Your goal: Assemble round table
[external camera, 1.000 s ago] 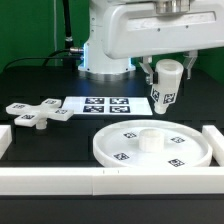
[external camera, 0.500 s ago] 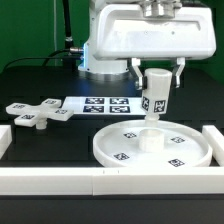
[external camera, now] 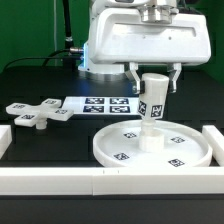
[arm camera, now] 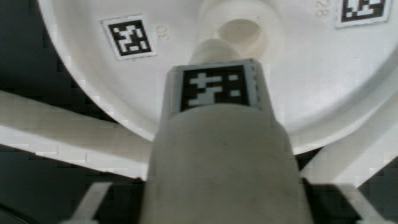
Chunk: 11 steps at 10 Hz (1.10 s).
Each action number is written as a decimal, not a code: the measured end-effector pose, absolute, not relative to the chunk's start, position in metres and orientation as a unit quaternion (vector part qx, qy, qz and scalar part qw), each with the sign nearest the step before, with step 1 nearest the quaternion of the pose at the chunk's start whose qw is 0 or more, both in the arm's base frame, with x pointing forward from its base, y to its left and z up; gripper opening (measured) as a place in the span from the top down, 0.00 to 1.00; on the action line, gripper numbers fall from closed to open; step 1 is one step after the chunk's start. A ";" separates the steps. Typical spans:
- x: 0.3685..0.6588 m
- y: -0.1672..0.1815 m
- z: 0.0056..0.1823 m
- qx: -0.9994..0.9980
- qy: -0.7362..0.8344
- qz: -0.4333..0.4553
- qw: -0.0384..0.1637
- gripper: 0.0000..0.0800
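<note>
The short cylinder leg, now held upright at the hub, will be standing upright on the raised middle of the large round disc (external camera: 150, 131) (arm camera: 235, 37) when my gripper lets go of it there.
The large round rimmed disc (external camera: 150, 147) lies on the black table with tags on its face and a raised hub (external camera: 149, 139) in its middle. My gripper (external camera: 153, 80) is shut on the short cylinder leg (external camera: 152, 100), held upright with its lower end just above or on the hub. In the wrist view the leg (arm camera: 217, 130) runs down toward the hub (arm camera: 237, 36) on the disc (arm camera: 125, 90). The cross-shaped piece (external camera: 38, 112) lies at the exterior view's left, apart from the disc.
The marker board (external camera: 100, 104) lies flat behind the disc. Long white border blocks run along the front (external camera: 100, 182), with ends at the left (external camera: 4, 137) and right (external camera: 213, 140). The robot base (external camera: 100, 55) stands at the back.
The gripper with the leg has moved toward the exterior view's left and down, from slightly right of the central hub to over it.
</note>
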<state>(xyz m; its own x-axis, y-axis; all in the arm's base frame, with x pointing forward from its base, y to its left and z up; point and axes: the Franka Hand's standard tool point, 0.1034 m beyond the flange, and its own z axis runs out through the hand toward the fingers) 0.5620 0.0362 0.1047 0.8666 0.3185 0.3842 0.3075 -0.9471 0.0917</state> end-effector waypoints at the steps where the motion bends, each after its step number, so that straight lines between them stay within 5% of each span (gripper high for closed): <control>1: 0.561 0.037 0.102 0.966 0.163 0.199 0.013 0.49; 11: 0.555 0.047 0.091 0.967 0.171 0.189 0.009 0.49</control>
<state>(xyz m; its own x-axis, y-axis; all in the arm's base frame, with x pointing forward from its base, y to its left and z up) 0.5553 0.0472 0.0912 0.8704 0.3331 0.3627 0.3265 -0.9417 0.0812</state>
